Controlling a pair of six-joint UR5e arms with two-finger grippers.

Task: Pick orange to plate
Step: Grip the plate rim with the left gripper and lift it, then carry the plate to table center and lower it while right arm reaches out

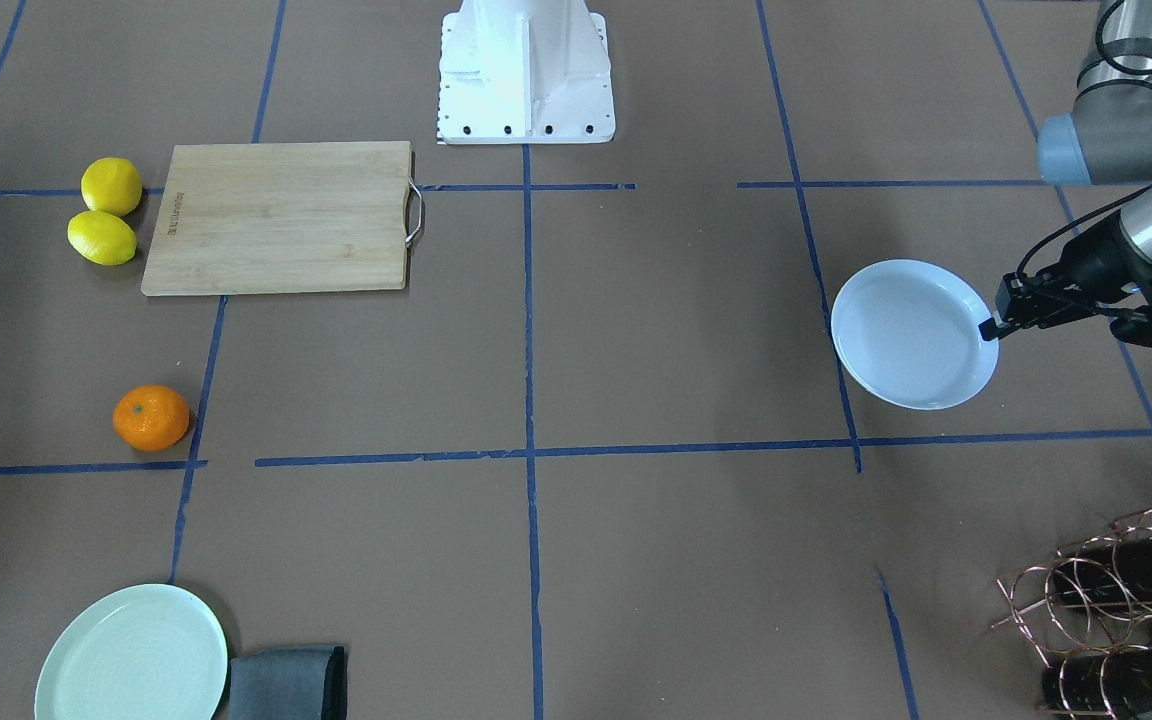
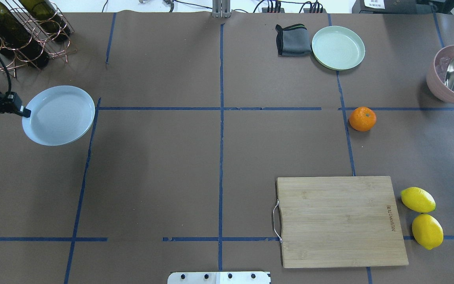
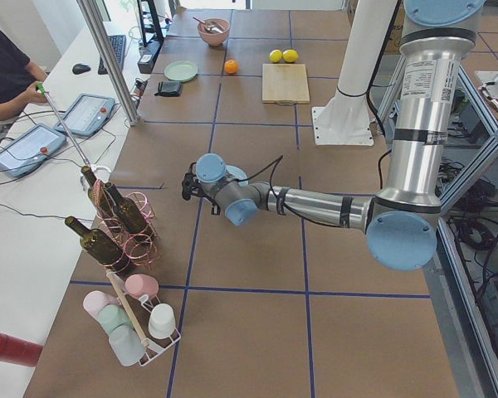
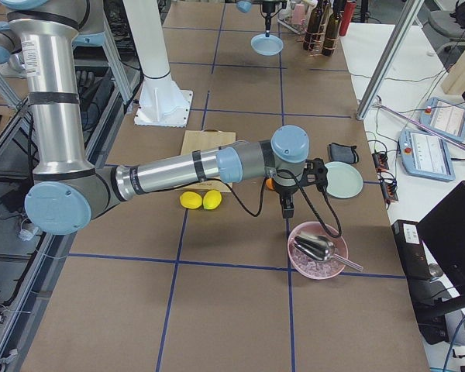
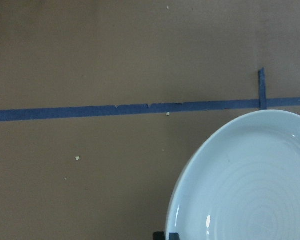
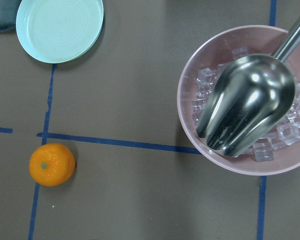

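I will use my left gripper to set the plate down on the middle blue tape line (image 1: 525, 377) next to its far crossing.
The orange (image 2: 362, 118) lies on the brown table on the right side, next to a blue tape line; the right wrist view shows it at lower left (image 6: 52, 164). The pale bluish-white plate (image 2: 58, 115) is at the far left, and my left gripper (image 2: 25, 113) is shut on its near-left rim, also seen from the front (image 1: 988, 328). The plate (image 5: 250, 185) fills the lower right of the left wrist view. My right gripper (image 4: 288, 208) hangs over the table between the orange and a pink bowl; I cannot tell whether it is open or shut.
A mint-green plate (image 2: 338, 47) and a grey cloth (image 2: 293, 39) lie at the far side. A pink bowl (image 6: 190, 120) of ice holds a metal scoop. A wooden cutting board (image 2: 339, 221) and two lemons (image 2: 418, 199) sit near right. A wine-bottle rack (image 2: 18, 31) stands far left.
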